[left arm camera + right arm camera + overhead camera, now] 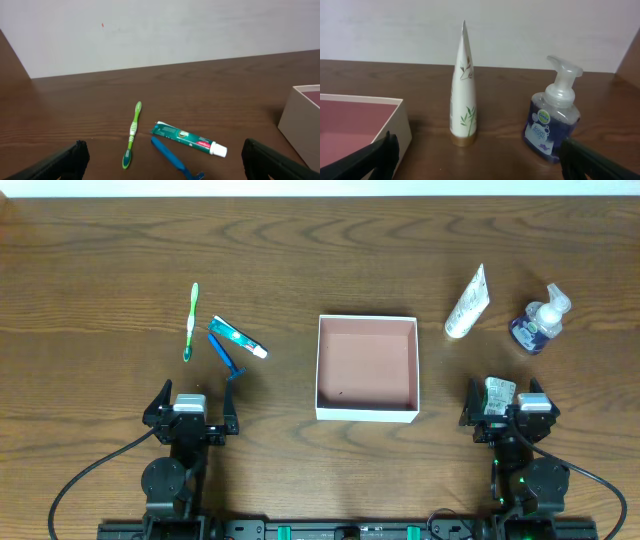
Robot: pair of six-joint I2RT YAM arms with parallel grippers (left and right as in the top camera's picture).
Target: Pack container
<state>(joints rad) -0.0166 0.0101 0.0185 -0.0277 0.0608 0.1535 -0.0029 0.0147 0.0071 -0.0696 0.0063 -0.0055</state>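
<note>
My right gripper needs to next move to the white cream tube's narrowing upper part (pixel 475 288) (pixel 464 70), just under its pointed top, and close there.
The container (pixel 367 412), a shallow white-walled box with a pink-brown inside, sits open and empty at the table's middle; its corner shows in the left wrist view (pixel 295 117) and the right wrist view (pixel 395 127). Left of it lie a green toothbrush (pixel 191 321) (pixel 132 133), a green toothpaste tube (pixel 237 337) (pixel 187 138) and a blue razor (pixel 225 357) (pixel 172 159). Right of it stand a white cream tube (pixel 466 304) (pixel 462 90) and a blue soap pump bottle (pixel 538 320) (pixel 552 118). My left gripper (pixel 192 404) (pixel 165 165) is open near the razor. My right gripper (pixel 505 402) (pixel 480 162) is open, short of the tube and bottle.
The wooden table (pixel 100 270) ends at a pale wall at the back (pixel 150 30). Both arm bases and their cables stand at the front edge.
</note>
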